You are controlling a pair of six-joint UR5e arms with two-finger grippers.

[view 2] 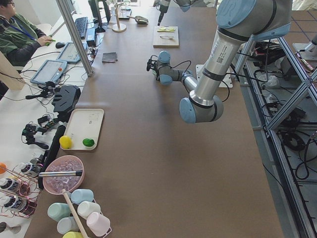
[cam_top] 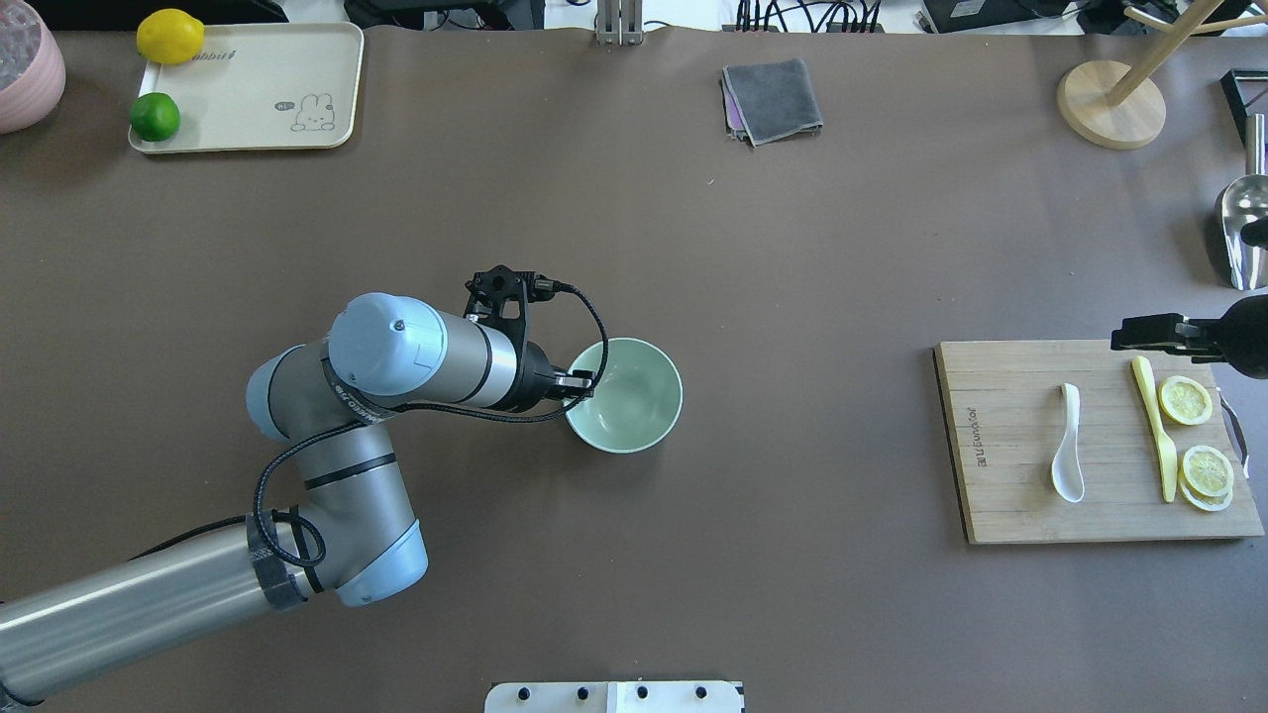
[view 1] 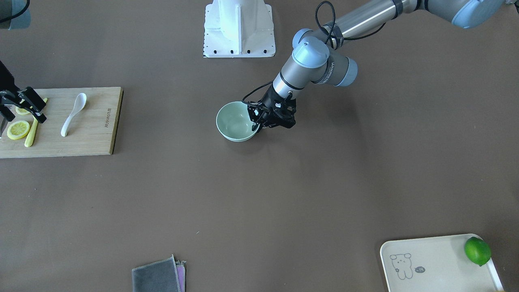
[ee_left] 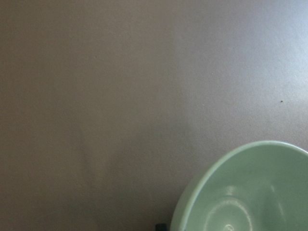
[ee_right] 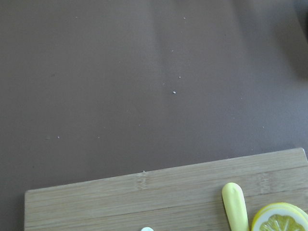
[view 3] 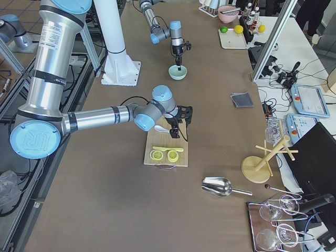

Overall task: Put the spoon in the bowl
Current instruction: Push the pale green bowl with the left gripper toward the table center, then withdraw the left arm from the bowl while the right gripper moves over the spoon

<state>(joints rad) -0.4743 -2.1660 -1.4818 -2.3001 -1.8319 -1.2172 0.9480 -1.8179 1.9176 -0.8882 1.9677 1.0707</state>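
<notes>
The white spoon is next; next my right gripper closes on the spoon's handle (view 1: pixel 71 116), near its scoop.
The white spoon (view 1: pixel 73 113) lies on a wooden cutting board (view 1: pixel 93 138), scoop toward the robot; it also shows in the overhead view (cam_top: pixel 1068 446). The mint-green bowl (view 1: pixel 234 121) stands empty at mid-table, also seen in the overhead view (cam_top: pixel 634 396) and the left wrist view (ee_left: pixel 245 192). My left gripper (view 1: pixel 256 123) is at the bowl's rim, jaws closed on it on the side nearest the arm. My right gripper (view 1: pixel 43 111) is open and empty, hovering over the board's outer end above the knife, apart from the spoon.
A yellow plastic knife (view 1: pixel 31 134) and lemon slices (view 1: pixel 18 129) lie on the board beside the spoon. A folded grey cloth (view 1: pixel 158 278) and a cream tray (view 1: pixel 429 263) with a lime (view 1: pixel 477 250) sit at the far side. The robot base (view 1: pixel 239 28) stands behind the bowl.
</notes>
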